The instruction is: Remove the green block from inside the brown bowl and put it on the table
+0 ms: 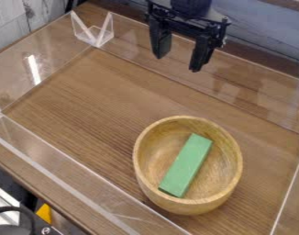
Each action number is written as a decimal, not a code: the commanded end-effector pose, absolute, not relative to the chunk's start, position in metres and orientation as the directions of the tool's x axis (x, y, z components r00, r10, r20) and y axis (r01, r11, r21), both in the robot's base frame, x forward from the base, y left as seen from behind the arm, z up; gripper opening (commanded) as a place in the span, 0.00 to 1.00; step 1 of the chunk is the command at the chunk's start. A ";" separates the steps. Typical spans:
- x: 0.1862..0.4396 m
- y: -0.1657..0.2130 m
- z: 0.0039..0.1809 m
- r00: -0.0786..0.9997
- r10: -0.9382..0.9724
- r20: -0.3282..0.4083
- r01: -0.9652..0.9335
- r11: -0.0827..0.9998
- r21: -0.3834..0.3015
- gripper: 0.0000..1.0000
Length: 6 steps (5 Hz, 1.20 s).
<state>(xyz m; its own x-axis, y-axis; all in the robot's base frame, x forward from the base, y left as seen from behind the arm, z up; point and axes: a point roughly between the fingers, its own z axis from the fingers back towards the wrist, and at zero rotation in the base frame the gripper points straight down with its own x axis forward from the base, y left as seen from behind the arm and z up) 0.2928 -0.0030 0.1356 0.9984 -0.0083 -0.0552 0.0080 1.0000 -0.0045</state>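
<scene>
The robot's gripper needs to next go down into the brown bowl and close on the green block's middle [186, 166], with its fingers along the long sides of the block.
The green block [186, 165] lies flat inside the brown bowl [146, 165], slanting from lower left to upper right. The bowl stands on the table [91, 101] in the near right part of the view. My gripper [179, 53] hangs at the top centre, well above and behind the bowl, pointing straight down. Its black fingers are spread apart with nothing between them, so it is open.
Clear acrylic walls [66, 174] run around the table's edges, with a low one across the front left. A folded clear acrylic piece [94, 29] stands at the back left corner.
</scene>
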 end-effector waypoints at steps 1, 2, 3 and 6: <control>0.282 -0.009 0.135 0.995 -0.066 -0.075 0.065 0.998 -0.017 1.00; 0.259 -0.031 0.122 0.989 -0.062 -0.132 0.057 0.998 -0.041 1.00; 0.241 -0.054 0.112 0.985 -0.063 -0.161 0.054 0.997 -0.056 1.00; 0.223 -0.081 0.054 0.978 -0.166 -0.123 0.157 0.984 -0.082 1.00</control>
